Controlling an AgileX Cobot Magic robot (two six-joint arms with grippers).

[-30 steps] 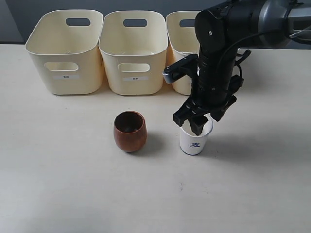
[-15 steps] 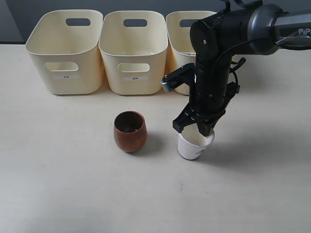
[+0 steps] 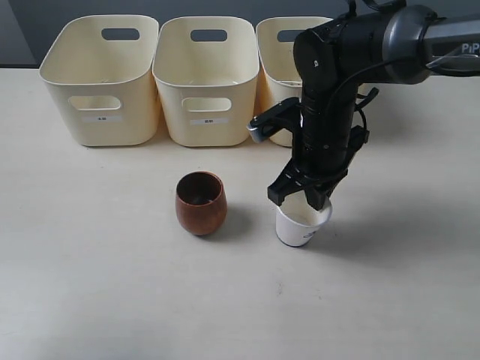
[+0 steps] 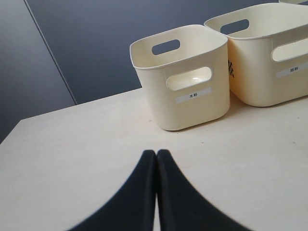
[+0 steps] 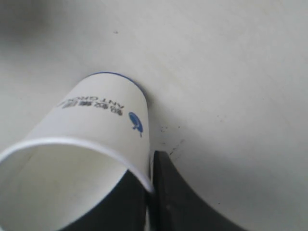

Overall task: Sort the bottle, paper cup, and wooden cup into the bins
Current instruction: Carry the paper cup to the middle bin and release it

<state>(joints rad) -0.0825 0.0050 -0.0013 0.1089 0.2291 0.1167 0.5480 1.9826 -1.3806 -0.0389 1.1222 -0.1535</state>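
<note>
Next, my right gripper puts the white paper cup down inside the middle bin (image 3: 226, 94), just behind the bin's front handle hole.
The white paper cup (image 3: 302, 224) is tilted, its rim pinched by my right gripper (image 3: 308, 202), one finger inside and one outside the wall. Close up, the paper cup (image 5: 86, 144) shows blue print and my right gripper (image 5: 150, 166) shut on its rim. The reddish-brown wooden cup (image 3: 200, 202) stands upright to the left of it. Three cream-yellow bins stand in a row at the back: left bin (image 3: 100, 79), middle bin (image 3: 206, 79), right bin (image 3: 279, 56) partly behind the arm. My left gripper (image 4: 156, 154) is shut and empty, facing the left bin (image 4: 182, 77). The bottle is out of view.
The black right arm (image 3: 337, 82) rises in front of the right bin. Bare table (image 3: 112, 285) stretches in front of the cups. In the left wrist view a second bin (image 4: 267, 53) stands beside the first, with a dark wall behind.
The right gripper came down and shut on the paper cup's rim, and the cup tipped from upright to tilted. Since half a second ago almost nothing has moved.
</note>
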